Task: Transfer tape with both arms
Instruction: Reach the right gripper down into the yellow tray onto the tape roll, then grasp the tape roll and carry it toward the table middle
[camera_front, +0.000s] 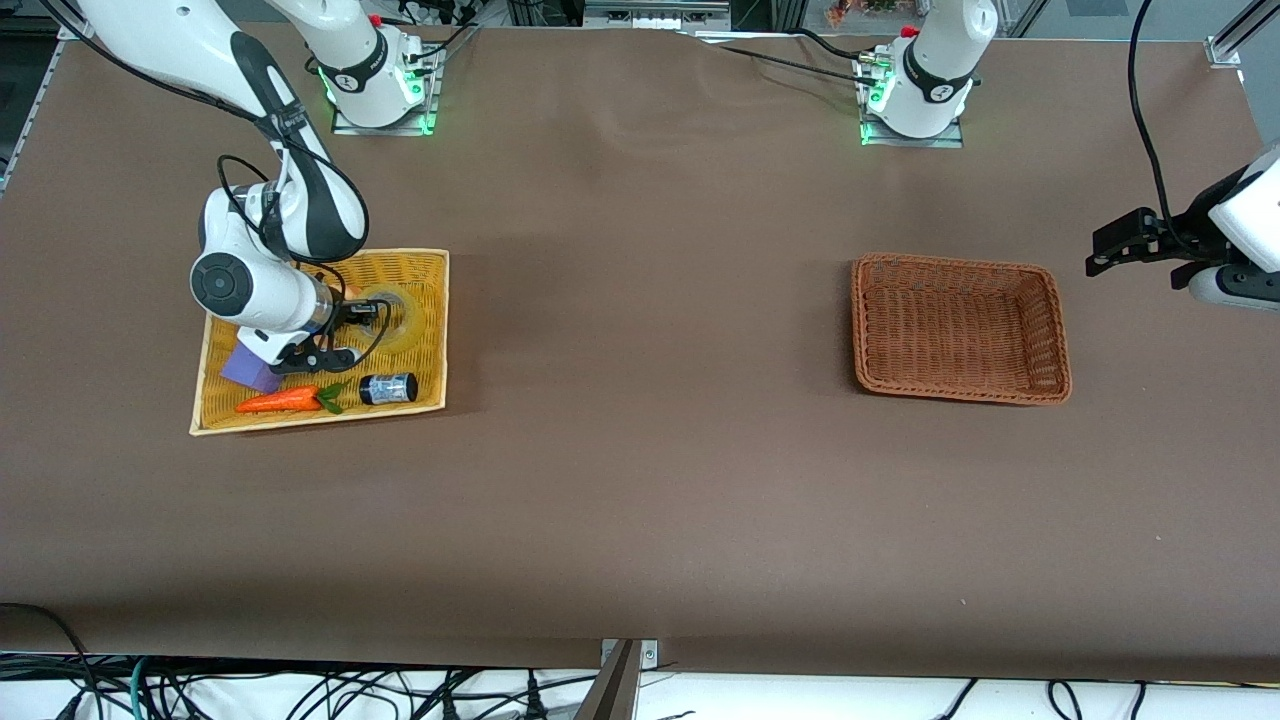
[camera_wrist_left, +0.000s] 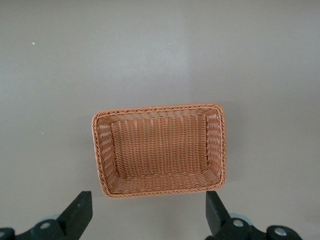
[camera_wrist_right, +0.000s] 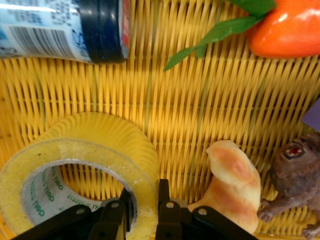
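My right gripper is to let go of the tape on the table midway (camera_front: 677, 355) between the yellow tray and the brown basket.
The tape (camera_front: 402, 320), a yellowish ring with a grey core, lies in the yellow woven tray (camera_front: 420, 256) at the right arm's end of the table. My right gripper (camera_front: 366, 314) is down in the tray. In the right wrist view the tape (camera_wrist_right: 95, 145) has one finger inside its core and one outside, and my right gripper (camera_wrist_right: 145, 200) is shut on the ring's wall. My left gripper (camera_front: 1098, 252) hangs open and empty over the table beside the brown basket (camera_front: 960, 262), which also shows in the left wrist view (camera_wrist_left: 160, 108) ahead of the left gripper (camera_wrist_left: 148, 210).
The tray also holds a black-capped jar (camera_front: 388, 388), a toy carrot (camera_front: 280, 401), a purple block (camera_front: 250, 368), a croissant toy (camera_wrist_right: 232, 175) and a brown figure (camera_wrist_right: 295, 170). The croissant lies close beside the tape. The brown basket is empty.
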